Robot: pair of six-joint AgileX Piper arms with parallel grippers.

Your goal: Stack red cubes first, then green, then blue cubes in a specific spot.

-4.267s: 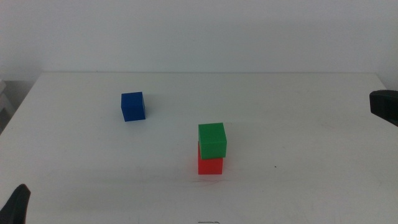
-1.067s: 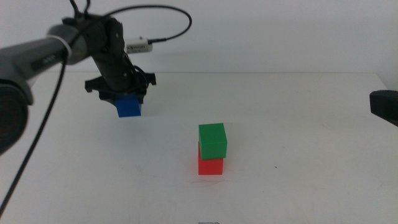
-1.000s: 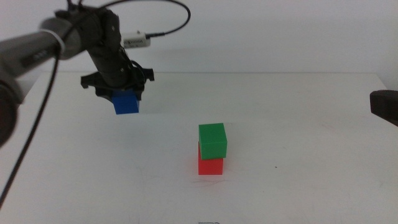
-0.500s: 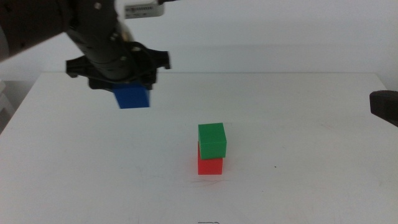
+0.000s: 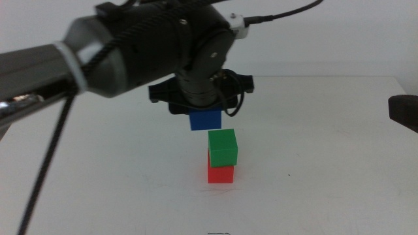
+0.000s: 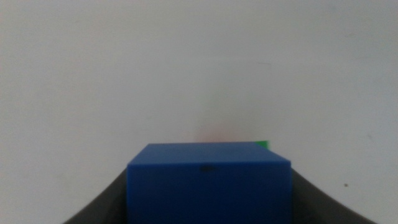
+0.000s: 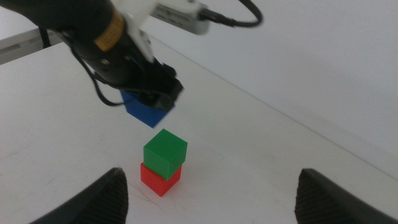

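Note:
My left gripper will set the blue cube free on top of the green cube (image 5: 223, 136), so that it sits squarely over the stack.
The green cube (image 5: 223, 147) rests on the red cube (image 5: 221, 173) at the table's middle, the pair also showing in the right wrist view as green cube (image 7: 165, 153) over red cube (image 7: 160, 178). My left gripper (image 5: 205, 119) is shut on the blue cube (image 5: 205, 120) and holds it in the air just above and slightly left of the green cube. In the left wrist view the blue cube (image 6: 209, 183) fills the space between the jaws, with a sliver of the green cube (image 6: 263, 143) past it. The right gripper (image 7: 211, 193) stands open, off at the table's right edge (image 5: 403, 112).
The white table (image 5: 326, 163) carries only the cubes. The left arm's thick dark body (image 5: 150, 46) and its cable (image 5: 39, 176) reach in from the left above the table.
The left gripper has carried the blue cube right and forward, from the table's back left to just above the green cube. The stack and the right arm have not moved.

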